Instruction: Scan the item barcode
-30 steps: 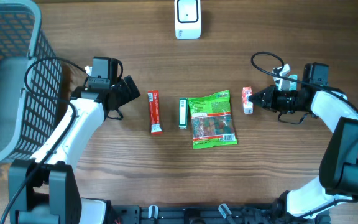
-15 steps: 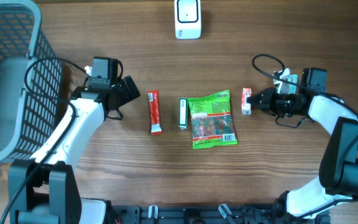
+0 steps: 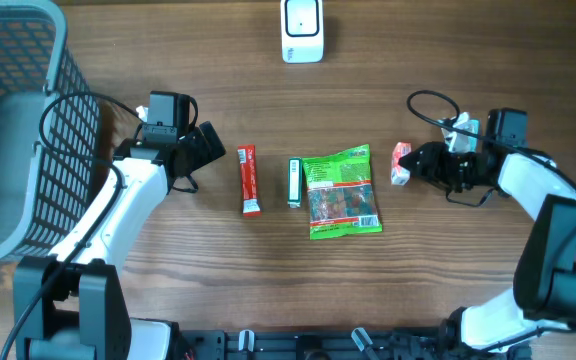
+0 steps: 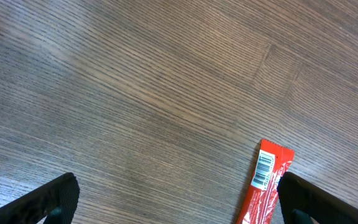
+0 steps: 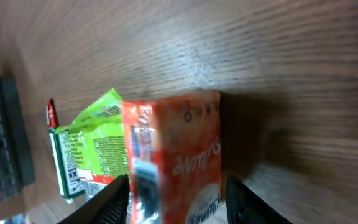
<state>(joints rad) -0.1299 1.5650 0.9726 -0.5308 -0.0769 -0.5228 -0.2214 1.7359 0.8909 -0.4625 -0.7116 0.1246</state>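
Note:
My right gripper is open, and the orange-red tissue pack sits tilted between its fingers; the gripper needs to take the pack from above and set its barcode side (image 5: 146, 183) facing up.
A small orange-red carton (image 3: 400, 162) lies tilted on the wooden table, left of a teal packet and right of the other goods. My right gripper (image 3: 415, 164) points at it from the right. In the right wrist view the carton (image 5: 179, 155) stands between the black fingers (image 5: 114, 202), blurred, with a gap on its right side; the right gripper (image 5: 178, 208) is open. The white scanner (image 3: 302, 30) stands at the back centre. My left gripper (image 3: 213, 145) is open and holds nothing. It hovers just left of a red stick packet (image 4: 265, 186), whose barcode faces up.
A green snack packet (image 3: 341, 190) and a narrow green-and-white box (image 3: 294, 182) lie mid-table, with the red stick packet (image 3: 250, 180) to their left. A grey mesh basket (image 3: 8, 130) fills the left edge. A cable loops over the right arm (image 3: 438, 100).
The right jaws have opened off the orange-red carton, which now sits tilted on the table. The right gripper drew back slightly to the right. The left arm has not moved.

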